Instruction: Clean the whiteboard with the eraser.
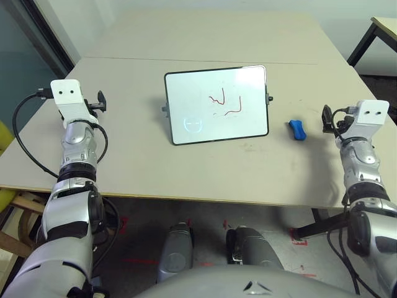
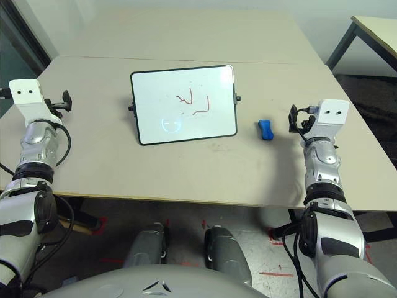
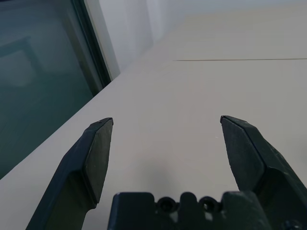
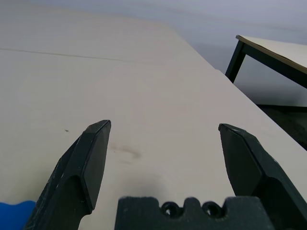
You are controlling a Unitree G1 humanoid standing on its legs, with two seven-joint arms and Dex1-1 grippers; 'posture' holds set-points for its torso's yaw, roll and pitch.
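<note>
I need to close my right gripper on the blue eraser's narrow middle (image 1: 298, 130), between its wider ends.
The whiteboard (image 1: 186, 93) stands propped at a tilt in the middle of the table. It bears red scribbles (image 1: 226, 107) and a faint bluish circle (image 1: 193, 124). To its right the small blue eraser (image 1: 297, 130) lies flat on the tabletop; a corner of the eraser (image 4: 12, 215) also shows beside my right fingers. My right gripper (image 1: 327, 119) hovers just right of the eraser, open and empty, its fingertips (image 4: 98, 132) spread wide. My left gripper (image 1: 101, 101) is far left of the board near the table's left edge, open with nothing between its fingers (image 3: 100, 129).
The beige table (image 1: 205, 167) has a seam running across behind the board. A second table (image 1: 388, 28) with black legs stands at the far right. A dark glass panel (image 3: 38, 72) lies beyond the table's left edge.
</note>
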